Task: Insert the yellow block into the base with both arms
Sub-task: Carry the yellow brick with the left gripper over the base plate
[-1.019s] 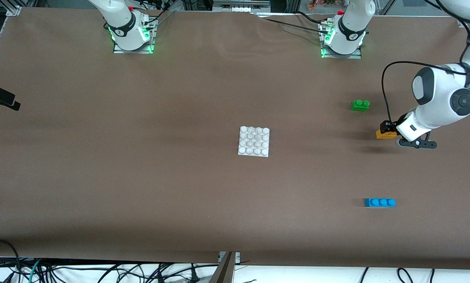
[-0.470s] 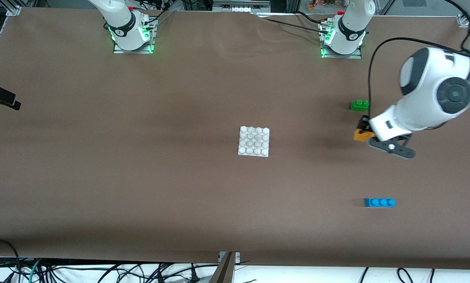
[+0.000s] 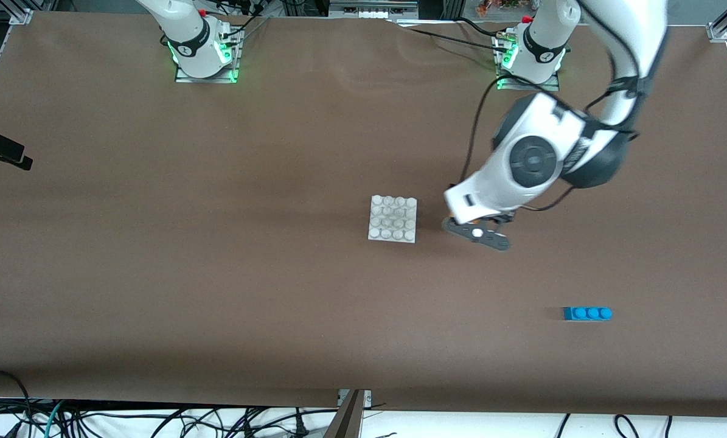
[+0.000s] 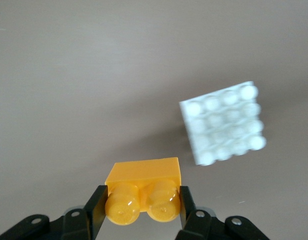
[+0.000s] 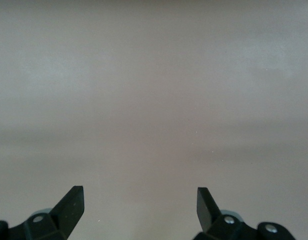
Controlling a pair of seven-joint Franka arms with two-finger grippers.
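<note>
The yellow block is to go on the white base. My left gripper will set it down on the middle studs of the white base [image 3: 393, 212] [image 4: 228, 133].
My left gripper [image 4: 141, 201] is shut on the yellow block [image 4: 143, 180], one finger on each short end, studs toward the wrist camera. It holds the block in the air over bare table beside the base [image 4: 224, 122], on the side toward the left arm's end. In the front view the white studded base [image 3: 392, 219] lies mid-table, and the left arm's wrist [image 3: 521, 164] hides the block and the fingers. My right gripper [image 5: 139, 195] is open and empty over bare brown table; the front view shows only that arm's foot [image 3: 202, 48] and part of its black gripper at the left edge.
A blue three-stud brick [image 3: 587, 313] lies nearer the front camera than the base, toward the left arm's end. A black object [image 3: 1, 152] sticks in at the table edge at the right arm's end. The brown table top [image 3: 217, 274] fills the other parts.
My left arm has lifted the yellow block off the table and carried it from near the green brick toward the base. The arm now covers the green brick. The base has not moved.
</note>
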